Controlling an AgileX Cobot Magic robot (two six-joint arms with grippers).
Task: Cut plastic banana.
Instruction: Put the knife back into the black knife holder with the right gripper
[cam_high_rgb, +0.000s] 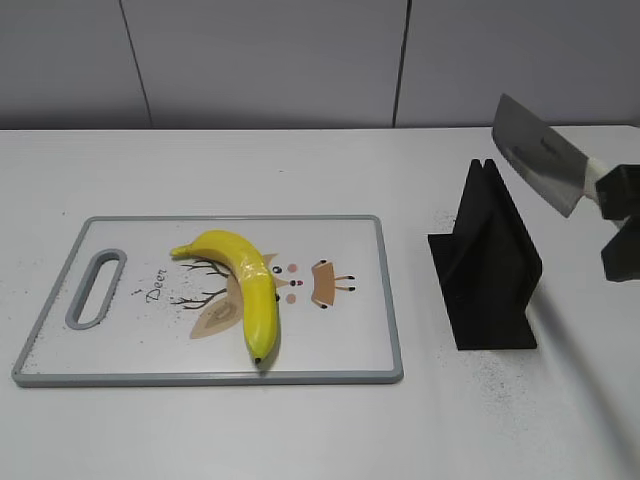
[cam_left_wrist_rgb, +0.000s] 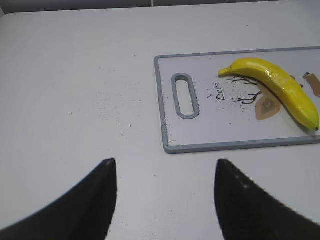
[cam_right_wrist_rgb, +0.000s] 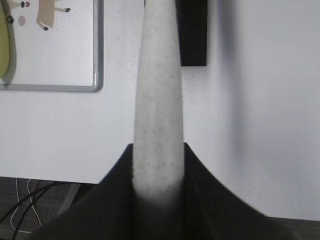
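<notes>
Next, I release the cleaver, now tilted above the knife stand, from my right gripper with its blade in the slot of the black knife stand (cam_high_rgb: 518, 228).
The glossy yellow plastic banana (cam_high_rgb: 250, 285) lies on a white cutting board (cam_high_rgb: 120, 350) with a grey rim, dark tip toward the front edge. It also shows in the left wrist view (cam_left_wrist_rgb: 280, 85), and a sliver shows in the right wrist view (cam_right_wrist_rgb: 5, 50). My right gripper (cam_high_rgb: 622, 225) is shut on the pale handle (cam_right_wrist_rgb: 159, 100) of a cleaver, whose grey blade (cam_high_rgb: 538, 155) hangs tilted above a black knife stand (cam_high_rgb: 485, 265). My left gripper (cam_left_wrist_rgb: 165, 172) is open and empty over bare table, left of the board (cam_left_wrist_rgb: 170, 125).
The black knife stand stands right of the board and shows at the top of the right wrist view (cam_right_wrist_rgb: 192, 32). The table's front edge and cables below it (cam_right_wrist_rgb: 20, 200) appear in the right wrist view. A grey wall runs behind the table.
</notes>
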